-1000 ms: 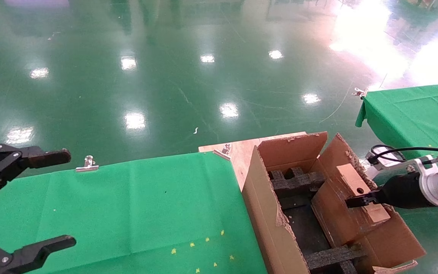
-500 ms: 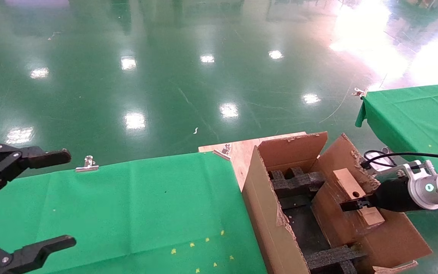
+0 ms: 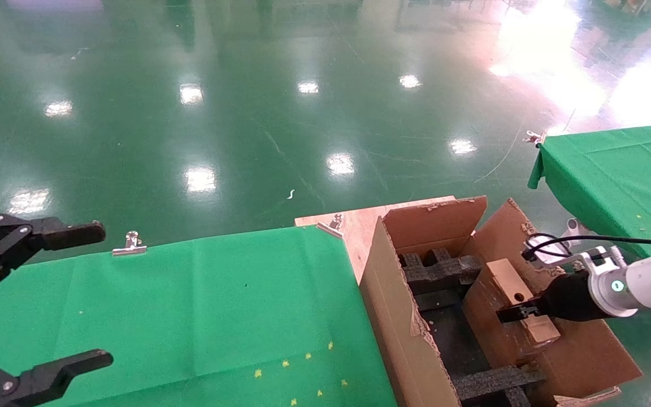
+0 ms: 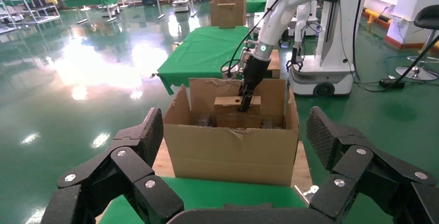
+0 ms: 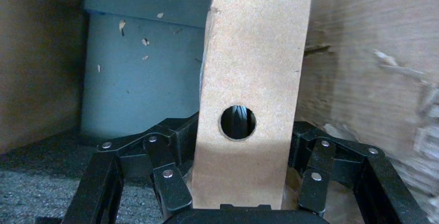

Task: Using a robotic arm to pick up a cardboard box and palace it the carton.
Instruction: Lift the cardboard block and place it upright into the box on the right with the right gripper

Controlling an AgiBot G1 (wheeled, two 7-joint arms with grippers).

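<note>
The robot's right gripper needs to set the cardboard box down between the carton's black foam inserts [image 3: 492,329] [image 5: 237,90], along the side of the carton under the robot's arm.
The small brown cardboard box [image 3: 513,289] stands on edge inside the large carton [image 3: 391,316], its narrow side with the round hole facing up. My right gripper [image 3: 520,312], on the white robotic arm [image 3: 650,280], is shut on the box from the right. In the right wrist view the box [image 5: 253,69] fills the space between the black fingers [image 5: 171,182], and grey-black foam lies beneath. The left wrist view shows the carton [image 4: 233,151] with the box [image 4: 228,111] low inside it. My left gripper [image 3: 82,297] hangs open at the far left, holding nothing.
Black foam inserts [image 3: 441,265] sit at the carton's far and near ends. The carton rests on a wooden board [image 3: 359,226] beside the green-clothed table [image 3: 190,305], which has a metal clip [image 3: 129,243] on its edge. Another green table [image 3: 613,169] stands at the right.
My right gripper has moved left and down with the cardboard box, carrying it from the carton's right flap lower into the carton. The left arm has not moved.
</note>
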